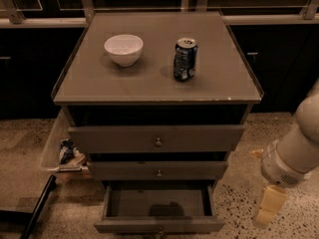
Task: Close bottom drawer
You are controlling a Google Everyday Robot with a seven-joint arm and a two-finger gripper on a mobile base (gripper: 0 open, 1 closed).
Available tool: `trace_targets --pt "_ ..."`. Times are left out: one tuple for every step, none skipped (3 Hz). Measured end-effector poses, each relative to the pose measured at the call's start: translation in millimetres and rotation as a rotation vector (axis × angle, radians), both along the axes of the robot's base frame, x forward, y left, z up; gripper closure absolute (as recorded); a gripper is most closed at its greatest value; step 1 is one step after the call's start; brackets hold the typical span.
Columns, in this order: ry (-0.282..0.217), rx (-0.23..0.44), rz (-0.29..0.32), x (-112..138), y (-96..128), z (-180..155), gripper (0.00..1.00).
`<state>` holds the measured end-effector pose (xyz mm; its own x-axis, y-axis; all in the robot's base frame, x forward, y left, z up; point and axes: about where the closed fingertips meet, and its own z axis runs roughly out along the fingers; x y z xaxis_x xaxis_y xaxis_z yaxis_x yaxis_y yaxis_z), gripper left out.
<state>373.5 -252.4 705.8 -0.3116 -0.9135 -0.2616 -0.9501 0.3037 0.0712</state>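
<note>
The robot's gripper needs to next go to the front panel's end [215,221] nearest the white arm, on the pulled-out bottom drawer, and close there.
The grey cabinet [157,86] has three drawers. The bottom drawer [158,225] is pulled out; its empty inside shows, and its narrow front panel sits at the picture's lower edge, its knob barely in view. The middle drawer [158,171] and the top drawer [157,139] stand slightly out, each with a small round knob. My gripper [268,206] hangs at the lower right on the white arm [299,143], to the right of the bottom drawer and apart from it, above the floor.
A white bowl [123,49] and a dark drink can [185,59] stand on the cabinet top. A clear bin [60,146] with wrappers sits on the floor at the left. A dark bar [37,205] lies at the lower left. Dark cabinets stand behind.
</note>
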Motion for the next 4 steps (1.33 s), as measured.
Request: trace_targets --pt "0.037 0.039 -0.013 -6.5 7.4 -62.1 0.0" --pt "0.084 0.071 -0.012 -11.3 16.3 -112.6 0.0" --pt "0.074 0.072 -0.011 -12.9 18.0 -111.9 0.0" --pt "0.073 0.144 -0.03 -6.5 20.1 -139.8 0.0"
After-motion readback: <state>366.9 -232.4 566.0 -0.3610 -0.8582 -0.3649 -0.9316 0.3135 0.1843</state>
